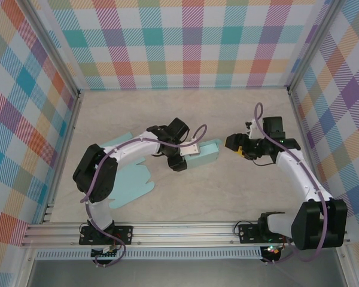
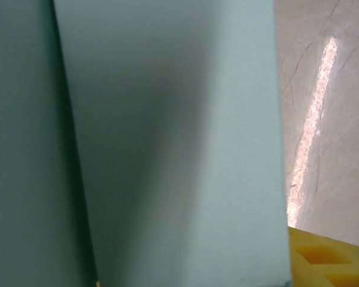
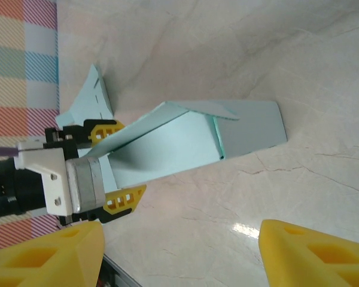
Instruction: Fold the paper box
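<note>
The tip of the raised flap sticks out while my left gripper straddles the box's whole end, so I will back away and pinch the flap's tip (image 3: 102, 150) to fold it inward.
The pale teal paper box (image 1: 206, 152) lies partly folded near the table's middle, one flap raised at an angle over its open end (image 3: 191, 143). My left gripper (image 1: 188, 156) is at that end. In the right wrist view its yellow fingers (image 3: 125, 199) stand apart on either side of the box's panels; the upper one is against the raised flap and the lower one is off the paper. A teal panel (image 2: 167, 149) sits close in front of the left wrist camera, with one yellow finger (image 2: 329, 260) at the bottom right. My right gripper (image 1: 236, 145) hovers open just right of the box, with bare table between its fingers (image 3: 179, 257).
A flat teal cut-out sheet (image 1: 128, 185) lies under and in front of the left arm, with a corner (image 1: 116, 142) showing behind it. Plaid walls (image 1: 24, 119) close in three sides. A metal rail (image 1: 179, 233) runs along the near edge.
</note>
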Robot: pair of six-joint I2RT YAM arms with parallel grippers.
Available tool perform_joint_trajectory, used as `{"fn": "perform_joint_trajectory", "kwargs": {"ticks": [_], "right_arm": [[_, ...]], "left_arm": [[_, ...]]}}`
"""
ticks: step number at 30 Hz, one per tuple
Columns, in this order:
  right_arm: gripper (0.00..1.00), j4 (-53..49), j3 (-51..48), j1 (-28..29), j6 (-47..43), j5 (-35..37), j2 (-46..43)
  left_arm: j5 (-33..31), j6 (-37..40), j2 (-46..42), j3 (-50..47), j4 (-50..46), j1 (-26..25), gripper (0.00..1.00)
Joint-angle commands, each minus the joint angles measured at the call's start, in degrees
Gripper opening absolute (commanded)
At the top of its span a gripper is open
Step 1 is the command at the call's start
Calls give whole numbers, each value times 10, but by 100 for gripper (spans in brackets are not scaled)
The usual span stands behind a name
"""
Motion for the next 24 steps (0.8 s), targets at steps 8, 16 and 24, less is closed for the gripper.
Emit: {"fn": "perform_joint_trajectory", "kwargs": {"ticks": [8, 16, 24], "right_arm": [[72, 5, 54, 32, -76, 64, 41], [71, -9, 94, 52, -124, 115, 56], [67, -23, 108, 80, -177, 183, 67]], "left_arm": [[17, -7, -18, 25, -20, 11, 65], [4, -31, -133, -36, 27, 12, 81], [-17, -225, -229, -80, 115, 12, 68]]}}
